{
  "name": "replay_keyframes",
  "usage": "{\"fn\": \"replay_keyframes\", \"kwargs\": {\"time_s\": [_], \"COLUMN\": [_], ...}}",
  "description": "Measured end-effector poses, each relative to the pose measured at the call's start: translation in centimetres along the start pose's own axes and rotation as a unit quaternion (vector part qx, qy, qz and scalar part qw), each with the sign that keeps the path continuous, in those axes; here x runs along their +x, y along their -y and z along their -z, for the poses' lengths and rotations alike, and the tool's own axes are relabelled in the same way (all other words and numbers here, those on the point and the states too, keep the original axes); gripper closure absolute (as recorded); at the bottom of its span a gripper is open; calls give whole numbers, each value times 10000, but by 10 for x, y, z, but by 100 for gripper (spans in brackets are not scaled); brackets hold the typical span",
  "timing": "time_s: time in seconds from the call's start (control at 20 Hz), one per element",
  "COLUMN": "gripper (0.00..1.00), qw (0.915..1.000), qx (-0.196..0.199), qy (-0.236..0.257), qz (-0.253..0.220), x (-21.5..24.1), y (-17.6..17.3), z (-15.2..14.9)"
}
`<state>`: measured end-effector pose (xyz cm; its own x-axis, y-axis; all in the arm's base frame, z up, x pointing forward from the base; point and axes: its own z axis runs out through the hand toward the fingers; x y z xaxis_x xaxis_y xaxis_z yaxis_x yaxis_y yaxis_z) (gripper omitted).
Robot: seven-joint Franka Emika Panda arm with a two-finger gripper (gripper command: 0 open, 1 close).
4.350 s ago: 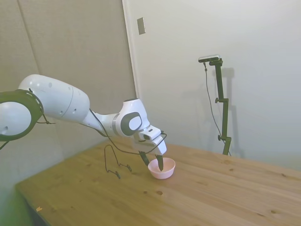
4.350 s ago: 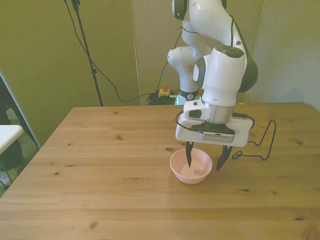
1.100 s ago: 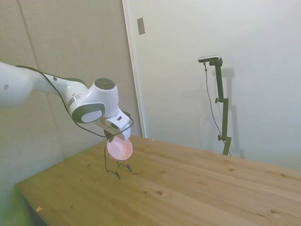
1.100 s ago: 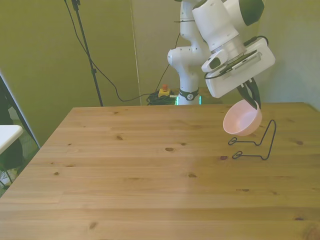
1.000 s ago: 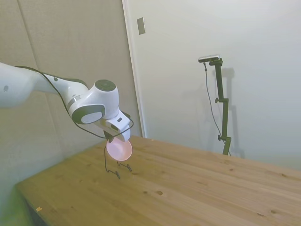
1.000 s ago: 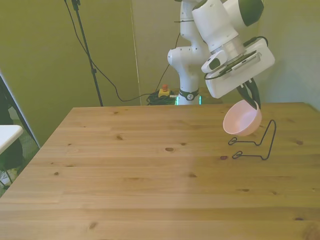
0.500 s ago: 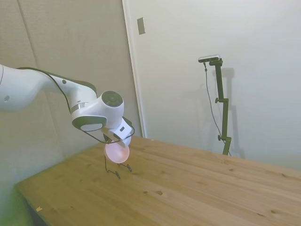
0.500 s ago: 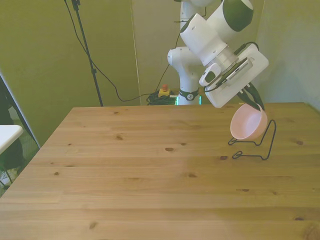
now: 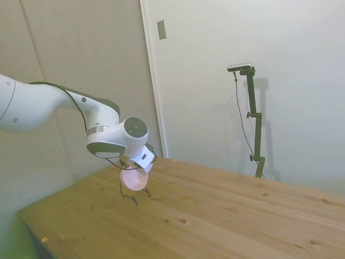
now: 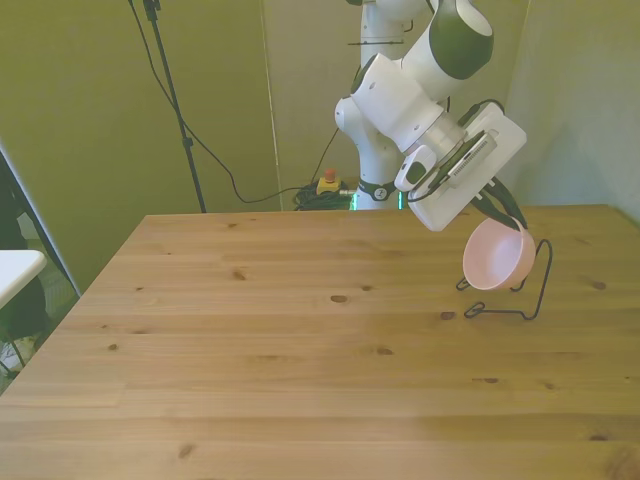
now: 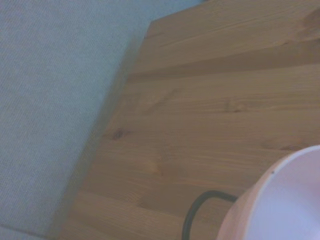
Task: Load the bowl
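Next, I release the pale pink bowl, now held just above the rack, from my gripper, tilted on its side in the thin dark wire rack [image 9: 133,187].
The pale pink bowl [image 10: 497,256] hangs tilted on its side in the air, held by its upper rim. My gripper [image 10: 513,221] is shut on that rim. The bowl sits just above and in front of the thin dark wire rack [image 10: 533,288] near the front view's right; whether they touch, I cannot tell. In the side view the bowl [image 9: 133,179] faces the camera, with the gripper [image 9: 135,168] above it and the rack [image 9: 129,195] below. The wrist view shows the bowl's edge [image 11: 287,202] and a curve of rack wire [image 11: 192,212].
The wooden table [image 10: 280,350] stretches wide toward the front view's left and the near side. The table's edge [image 11: 107,125] runs close to the rack, with a wall beyond it.
The arm lifted the bowl off the table's middle and carried it to the rack. Over the last second the bowl sank lower and tipped further onto its side.
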<state>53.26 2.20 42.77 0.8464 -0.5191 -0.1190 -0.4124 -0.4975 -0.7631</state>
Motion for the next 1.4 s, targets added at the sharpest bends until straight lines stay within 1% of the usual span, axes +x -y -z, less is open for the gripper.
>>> {"fn": "replay_keyframes", "kwargs": {"time_s": [0.15,0.6,0.8,1.05,1.4], "gripper": [100,100,100,100,100], "qw": [10000,9986,9979,9976,9977], "qx": [29,499,619,664,654], "qy": [11,90,124,113,113], "qz": [33,149,155,154,144], "x": [0,0,-2,-2,-1], "y": [-2,-11,-21,-29,-32], "z": [-2,-17,-23,-24,-26]}}
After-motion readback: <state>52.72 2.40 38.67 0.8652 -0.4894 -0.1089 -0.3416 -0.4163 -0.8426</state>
